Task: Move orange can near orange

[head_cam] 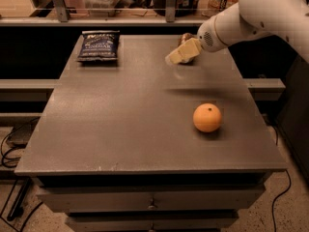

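Next, I grip the near end of the orange can [187, 60], its far end sticking out past my fingers.
The orange [207, 117] is a round bright-orange fruit with a dark stem dot, at the right middle of the grey table [120, 120]. The orange can [185, 36] lies on its side at the table's far edge, mostly hidden behind my gripper; only its far end shows. My gripper [177, 54], with cream-coloured fingers on a white arm coming in from the upper right, hovers just in front of and over the can, well behind the orange.
A dark blue chip bag [99, 45] lies flat at the far left of the table. A shelf with containers runs behind the table. Drawers sit under the table's front edge. Cables lie on the floor at the left.
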Robot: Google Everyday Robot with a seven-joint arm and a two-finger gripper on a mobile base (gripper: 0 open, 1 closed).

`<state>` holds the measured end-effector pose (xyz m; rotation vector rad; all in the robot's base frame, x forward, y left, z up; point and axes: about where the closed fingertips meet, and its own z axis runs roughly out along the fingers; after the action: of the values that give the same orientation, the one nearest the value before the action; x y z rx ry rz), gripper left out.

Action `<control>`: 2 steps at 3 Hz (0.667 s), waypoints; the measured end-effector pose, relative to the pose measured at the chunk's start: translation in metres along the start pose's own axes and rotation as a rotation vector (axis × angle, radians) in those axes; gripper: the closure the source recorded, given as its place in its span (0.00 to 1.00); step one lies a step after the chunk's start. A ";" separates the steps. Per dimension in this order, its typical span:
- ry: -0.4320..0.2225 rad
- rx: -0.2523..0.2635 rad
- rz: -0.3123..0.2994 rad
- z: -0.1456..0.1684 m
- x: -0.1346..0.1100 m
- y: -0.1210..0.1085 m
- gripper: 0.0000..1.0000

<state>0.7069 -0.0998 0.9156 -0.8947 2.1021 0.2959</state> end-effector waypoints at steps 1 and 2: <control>0.000 0.000 0.000 0.000 0.000 0.000 0.00; -0.022 0.007 0.080 0.015 0.003 -0.008 0.00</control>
<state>0.7200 -0.1001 0.9049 -0.8014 2.1200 0.3386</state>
